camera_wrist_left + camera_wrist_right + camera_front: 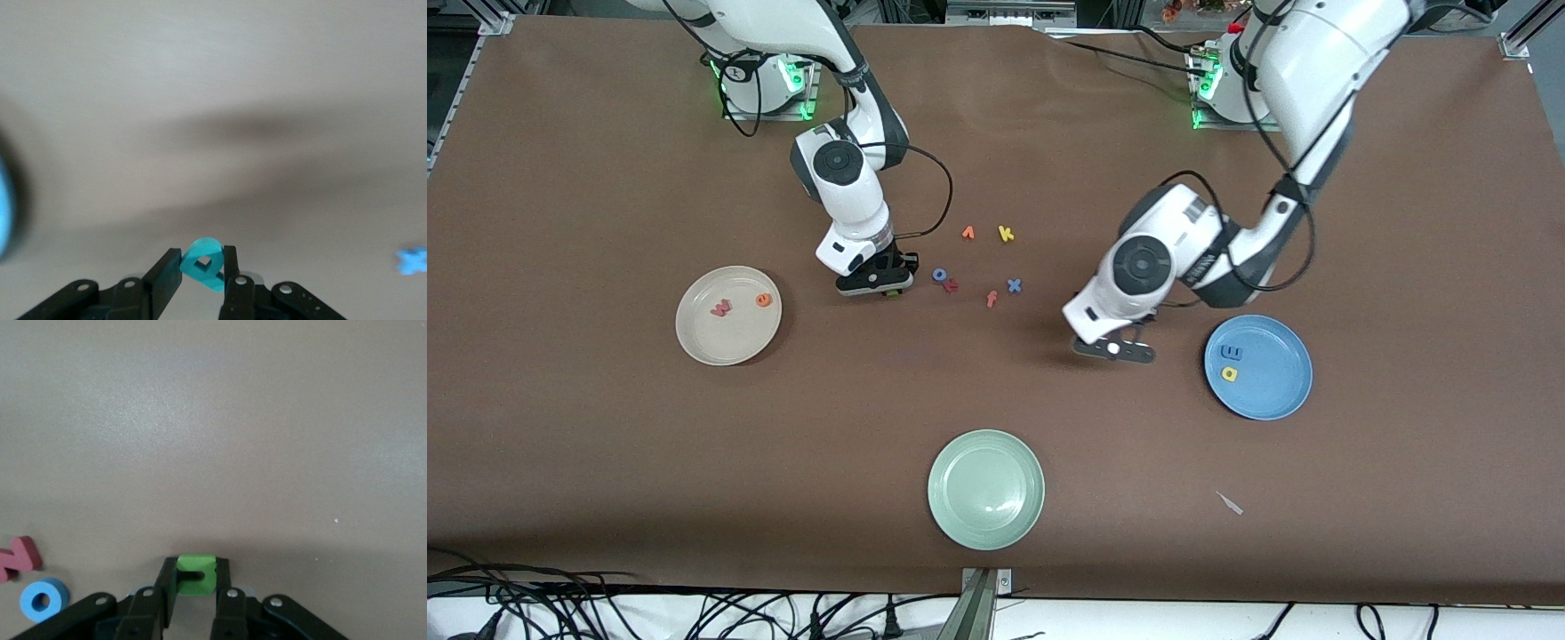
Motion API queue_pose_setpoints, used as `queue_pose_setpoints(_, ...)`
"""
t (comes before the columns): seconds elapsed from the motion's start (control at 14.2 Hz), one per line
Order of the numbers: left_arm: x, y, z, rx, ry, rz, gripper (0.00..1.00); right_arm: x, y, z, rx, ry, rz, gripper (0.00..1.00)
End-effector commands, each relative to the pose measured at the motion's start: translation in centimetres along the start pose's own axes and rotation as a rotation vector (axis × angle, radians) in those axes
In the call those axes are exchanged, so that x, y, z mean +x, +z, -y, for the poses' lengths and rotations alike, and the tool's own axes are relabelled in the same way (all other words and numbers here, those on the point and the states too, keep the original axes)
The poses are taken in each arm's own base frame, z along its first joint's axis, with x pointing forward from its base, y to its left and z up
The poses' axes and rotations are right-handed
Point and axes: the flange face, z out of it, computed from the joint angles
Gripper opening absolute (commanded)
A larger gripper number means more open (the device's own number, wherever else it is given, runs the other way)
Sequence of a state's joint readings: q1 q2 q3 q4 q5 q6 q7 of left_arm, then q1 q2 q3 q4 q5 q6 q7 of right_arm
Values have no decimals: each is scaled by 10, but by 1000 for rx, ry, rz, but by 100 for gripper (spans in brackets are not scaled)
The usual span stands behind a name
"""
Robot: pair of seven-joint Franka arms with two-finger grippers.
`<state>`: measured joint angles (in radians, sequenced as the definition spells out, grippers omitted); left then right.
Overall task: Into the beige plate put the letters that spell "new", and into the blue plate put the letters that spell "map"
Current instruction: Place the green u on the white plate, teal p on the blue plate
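Next, I release the olive-green n with my right gripper on the beige plate (746, 310) between the salmon w and orange e.
My right gripper (196, 572) is shut on the olive-green n (196, 575) low at the table, beside the loose letters and next to the beige plate (720, 345). That plate holds the salmon w (721, 308) and the orange e (763, 300). My left gripper (202, 260) is shut on the teal p (205, 263); in the front view this gripper (1125, 349) hangs over bare table between the loose letters and the blue plate (1276, 391). The blue plate holds the light blue m (1232, 353) and the yellow a (1230, 373).
Loose letters lie mid-table: an orange v (968, 233), a yellow k (1006, 234), a blue o (940, 275), a red letter (951, 285), an orange f (991, 298) and a blue x (1014, 285). A pale green plate (986, 524) sits nearest the front camera.
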<state>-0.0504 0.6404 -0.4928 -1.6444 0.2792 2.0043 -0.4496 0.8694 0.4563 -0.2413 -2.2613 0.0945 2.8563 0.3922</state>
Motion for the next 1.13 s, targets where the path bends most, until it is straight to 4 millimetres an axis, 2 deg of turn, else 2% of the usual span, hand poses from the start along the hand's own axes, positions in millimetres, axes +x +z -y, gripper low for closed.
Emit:
queue_pose_setpoints(0.0, 6, -10, 71, 26, 76, 12, 2, 18, -25, -19, -19, -46, 15, 17)
queue_pose_setpoints(0.07, 8, -14, 92, 26, 67, 11, 2, 26, -34, -31, -30, -71, 37, 17)
queue_pose_setpoints(0.21, 11, -9, 139, 15, 67, 30, 2, 44, -53, -71, -52, -146, 63, 17)
queue_pose_setpoints(0.28, 12, 0, 161, 8, 62, 44, 3, 49, -61, -91, -58, -194, 75, 17)
queue_pose_setpoints(0.35, 13, 6, 195, 21, 54, 49, 3, 53, -70, -113, -62, -228, 93, 17)
queue_pose_setpoints(0.42, 14, 13, 220, 29, 81, 52, 3, 54, -77, -136, -63, -267, 117, 18)
queue_pose_setpoints(0.56, 17, 29, 246, 33, 95, 56, 6, 54, -91, -194, -61, -348, 127, 19)
queue_pose_setpoints(0.63, 19, 36, 255, 42, 95, 34, 12, 50, -97, -219, -57, -364, 127, 19)
queue_pose_setpoints(0.7, 21, 42, 260, 43, 94, 24, 34, 43, -98, -240, -54, -355, 133, 19)
queue_pose_setpoints(0.78, 21, 45, 261, 39, 93, 26, 69, 35, -99, -251, -46, -351, 134, 19)
queue_pose_setpoints(0.85, 21, 42, 261, 40, 95, 23, 100, 29, -97, -259, -42, -335, 139, 20)
queue_pose_setpoints(0.99, 22, 30, 258, 45, 95, 13, 100, 26, -95, -262, -41, -325, 135, 24)
queue_pose_setpoints(1.06, 21, 16, 256, 45, 89, -2, 100, 25, -94, -262, -43, -324, 130, 31)
